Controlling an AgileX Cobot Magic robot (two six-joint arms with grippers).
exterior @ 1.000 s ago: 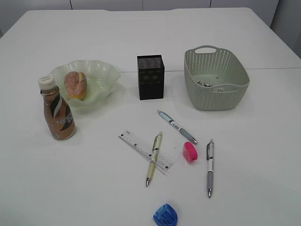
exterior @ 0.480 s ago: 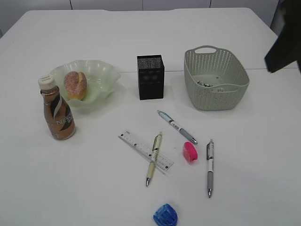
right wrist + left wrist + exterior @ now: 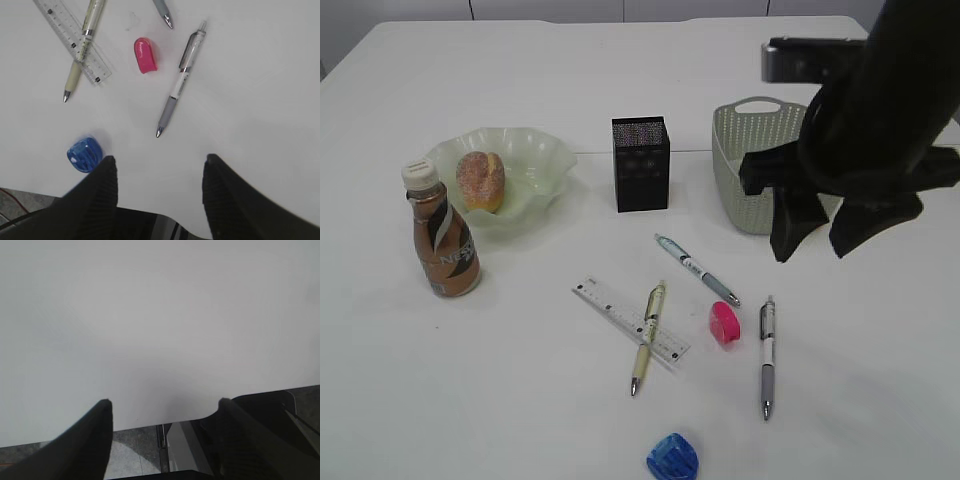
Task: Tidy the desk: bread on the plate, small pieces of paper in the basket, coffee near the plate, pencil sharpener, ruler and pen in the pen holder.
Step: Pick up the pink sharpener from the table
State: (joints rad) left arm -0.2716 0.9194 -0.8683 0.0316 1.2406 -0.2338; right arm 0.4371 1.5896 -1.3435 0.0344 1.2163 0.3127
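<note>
Next, my right gripper closes on the middle of the pink sharpener (image 3: 724, 324) (image 3: 145, 55), which is lying between the cream pen and the grey pen.
My right gripper (image 3: 813, 243) is open and empty, hanging above the table in front of the basket (image 3: 735, 165). In the right wrist view it (image 3: 159, 165) hovers near a grey pen (image 3: 180, 82), a pink sharpener (image 3: 145, 55), a blue sharpener (image 3: 85, 154), a clear ruler (image 3: 62, 25) and a cream pen (image 3: 75, 75) lying across the ruler. A blue pen (image 3: 697, 270) lies before the black pen holder (image 3: 640, 165). Bread (image 3: 480, 180) sits on the green plate (image 3: 545, 160), with the coffee bottle (image 3: 442, 245) beside it. My left gripper (image 3: 162, 407) is open over bare table. Paper is hidden.
The right arm (image 3: 880, 130) covers most of the basket. The blue sharpener (image 3: 671, 457) lies close to the table's front edge. The left wrist view shows the table edge (image 3: 150, 419) and floor below it.
The right arm has come in from the upper right and now hangs in front of the basket. No object on the table has moved.
</note>
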